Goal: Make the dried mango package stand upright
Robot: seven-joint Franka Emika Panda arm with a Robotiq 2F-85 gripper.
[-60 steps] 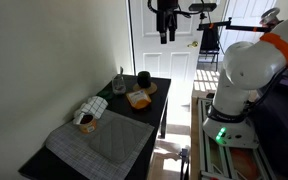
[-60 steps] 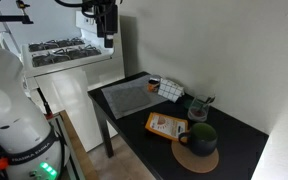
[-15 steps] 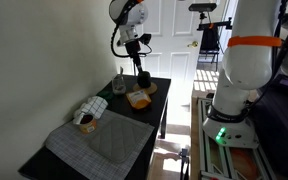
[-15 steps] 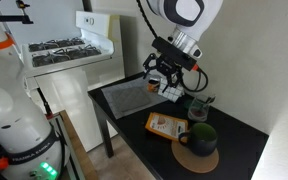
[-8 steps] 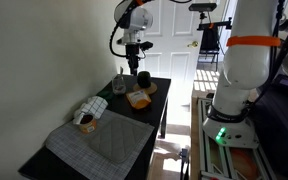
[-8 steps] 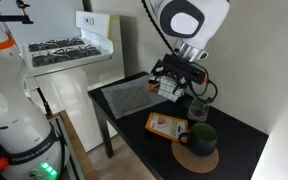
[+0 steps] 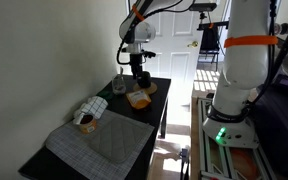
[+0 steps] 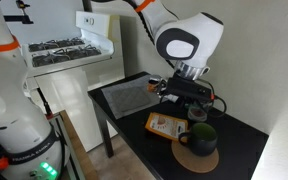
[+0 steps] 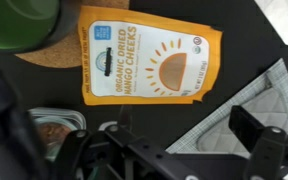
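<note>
Next, my gripper goes to the dried mango package's lettered short end [image 7: 132, 93] [image 9: 88, 78], nearest the cork coaster, and closes there.
The dried mango package [image 9: 149, 57] is an orange pouch with a pale label panel, lying flat on the black table [image 9: 134, 120]. It shows in both exterior views [image 7: 137, 99] [image 8: 165, 126]. My gripper [image 9: 182, 126] hangs well above the table near the pouch, jaws open and empty. In both exterior views the gripper [image 7: 140, 85] [image 8: 184, 101] hangs well above the table beside the pouch without touching it.
A dark green cup [image 9: 19, 20] [image 8: 199, 138] stands on a cork coaster [image 9: 59, 55] next to the pouch. A grey mat [image 9: 249, 105] [image 7: 99, 140] lies on the other side, with a white striped cloth bundle [image 7: 92, 108] [image 8: 171, 91]. A glass jar [image 7: 119, 82] stands near the wall.
The arm has swung over and come down from high above the table to near the pouch, still well above the table. The pouch has not moved.
</note>
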